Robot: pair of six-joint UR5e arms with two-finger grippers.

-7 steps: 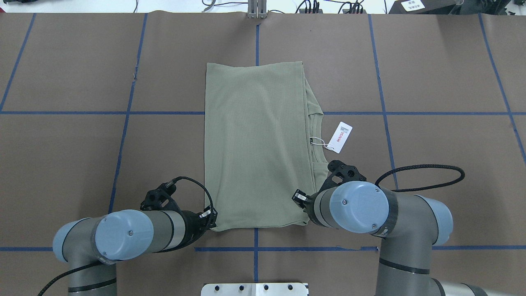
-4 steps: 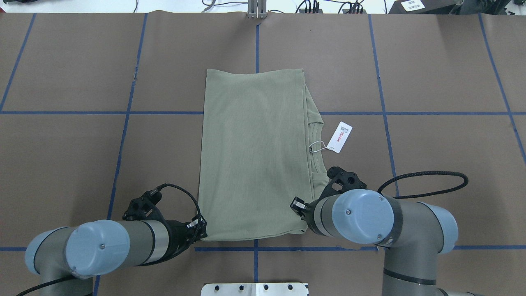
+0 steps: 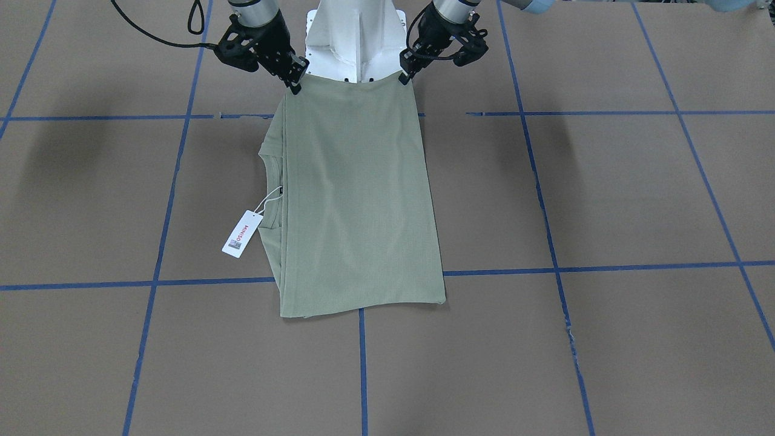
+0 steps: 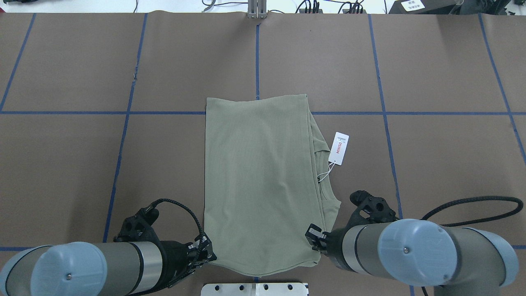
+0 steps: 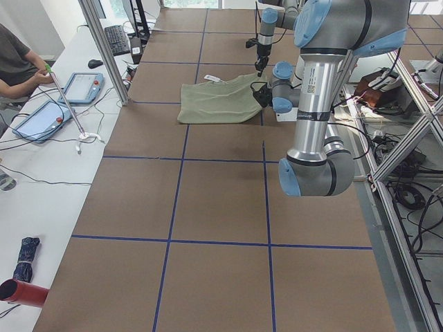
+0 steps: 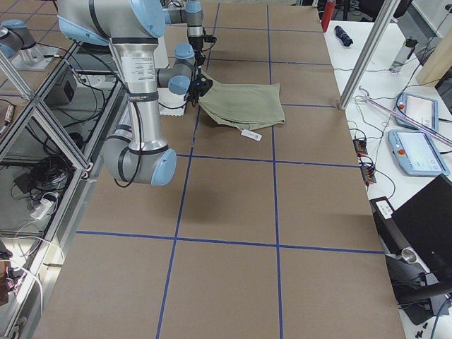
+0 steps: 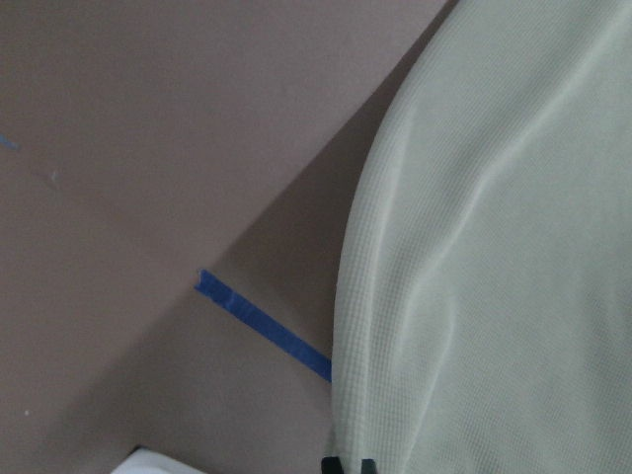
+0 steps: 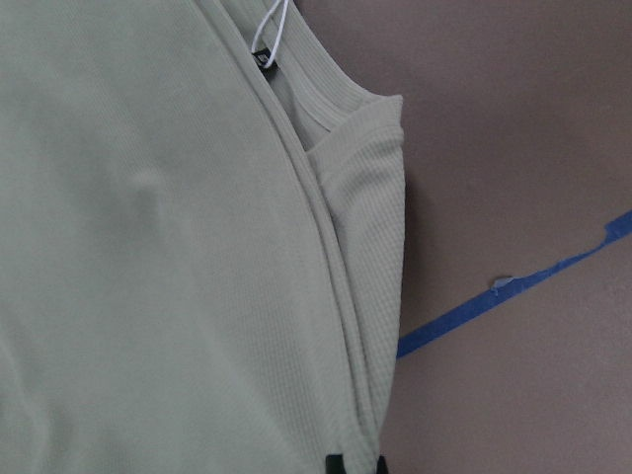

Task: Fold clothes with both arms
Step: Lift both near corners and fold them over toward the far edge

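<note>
I need to release the olive-green shirt's near corner with my left gripper by the blue tape line crossing its far end (image 3: pixel 442 264).
The olive-green shirt (image 4: pixel 259 181) lies folded into a long strip on the brown table, its collar and white hang tag (image 4: pixel 339 148) on its right side. My left gripper (image 4: pixel 209 255) is shut on the shirt's near left corner. My right gripper (image 4: pixel 315 242) is shut on its near right corner. In the front-facing view the right gripper (image 3: pixel 295 82) and the left gripper (image 3: pixel 404 72) hold the near edge of the shirt (image 3: pixel 357 200) raised in front of the pedestal. The wrist views show ribbed cloth (image 7: pixel 494 247) (image 8: pixel 148 247) running into the closed tips.
The white pedestal (image 3: pixel 354 36) stands right behind the held edge, and its plate (image 4: pixel 254 289) shows at the near table edge. Blue tape lines (image 4: pixel 61 112) grid the brown cover. Cables and a post (image 4: pixel 257 8) line the far edge. An operator (image 5: pixel 17 62) sits at the side table.
Both grippers have moved back toward the robot's base with the shirt's near corners. The whole shirt slid toward the robot, its far edge now near the blue cross line.
</note>
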